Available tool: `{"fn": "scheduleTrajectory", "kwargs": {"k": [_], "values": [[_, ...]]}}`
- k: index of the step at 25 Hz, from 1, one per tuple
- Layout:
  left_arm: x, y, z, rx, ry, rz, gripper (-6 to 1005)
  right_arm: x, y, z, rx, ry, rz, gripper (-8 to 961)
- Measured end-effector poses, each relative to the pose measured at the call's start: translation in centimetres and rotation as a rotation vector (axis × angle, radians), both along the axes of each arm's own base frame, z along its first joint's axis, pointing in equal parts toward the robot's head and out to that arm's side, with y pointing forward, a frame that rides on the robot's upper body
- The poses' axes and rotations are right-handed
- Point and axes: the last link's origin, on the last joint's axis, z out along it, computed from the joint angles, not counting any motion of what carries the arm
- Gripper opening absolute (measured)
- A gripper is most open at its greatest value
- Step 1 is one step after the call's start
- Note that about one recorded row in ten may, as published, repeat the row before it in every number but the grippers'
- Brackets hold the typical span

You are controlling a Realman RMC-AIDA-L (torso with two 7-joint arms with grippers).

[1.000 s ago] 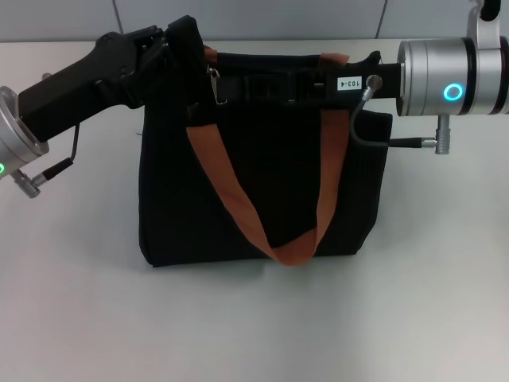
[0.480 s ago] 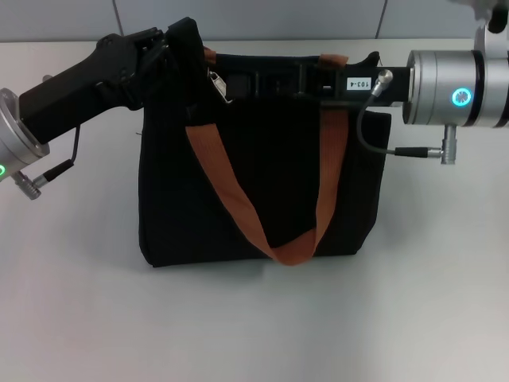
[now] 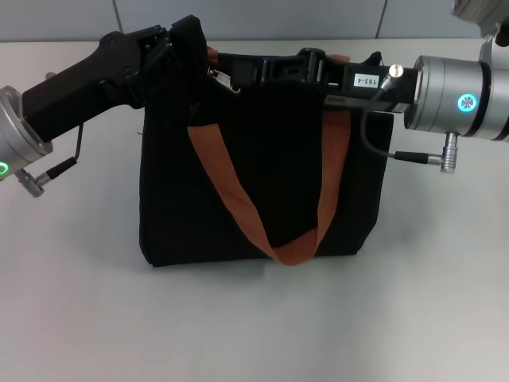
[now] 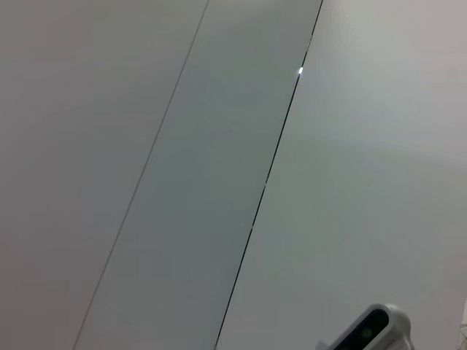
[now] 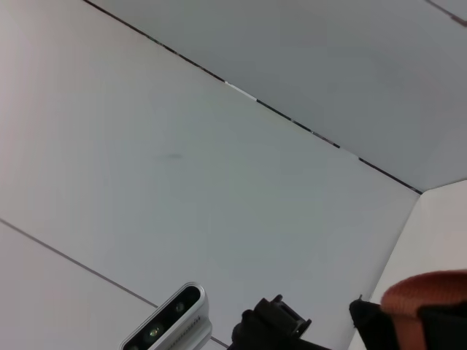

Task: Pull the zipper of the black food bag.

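Note:
The silver zipper pull has only its loose end within reach of my right gripper's fingers, so my right gripper will open and grab it closer to my left gripper (image 3: 215,76).
The black food bag (image 3: 262,183) stands upright on the table, with an orange-brown strap handle (image 3: 238,199) hanging down its front. My left gripper (image 3: 180,46) is shut on the bag's top left corner. My right gripper (image 3: 245,76) reaches in from the right along the bag's top. It is shut on the silver zipper pull (image 3: 225,78), which is drawn taut toward the right near the left end of the zip track. In the right wrist view only the tip of the other orange strap (image 5: 427,292) and a black edge show. The left wrist view shows no bag.
The white table (image 3: 254,326) spreads around the bag. A grey cable (image 3: 374,135) loops off my right wrist beside the bag's right side. Grey wall panels fill both wrist views, with a light grey camera housing (image 5: 168,321) at one edge.
My right arm has drawn back to the right along the bag's top. The zipper pull has swung from hanging down to pointing right and shifted slightly right. The left gripper has stayed put.

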Motion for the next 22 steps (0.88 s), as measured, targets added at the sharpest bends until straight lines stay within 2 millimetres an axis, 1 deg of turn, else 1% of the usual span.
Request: {"fn": "scheduleTrajectory", "kwargs": {"k": [8,16,22], "values": [[0.06,0.00,-0.10,-0.002,-0.003,-0.001,22,0.22,0.15,-0.29,0.001,-0.008,-0.023,1],[0.08,0.01,0.04,0.003,-0.009,-0.002,22,0.14,0.79,-0.65,0.020,-0.081,-0.022,2],[0.07,0.01,0.19,0.003,-0.014,-0.001,22,0.20,0.56,0.19,0.069,-0.086,0.033,0]]}}
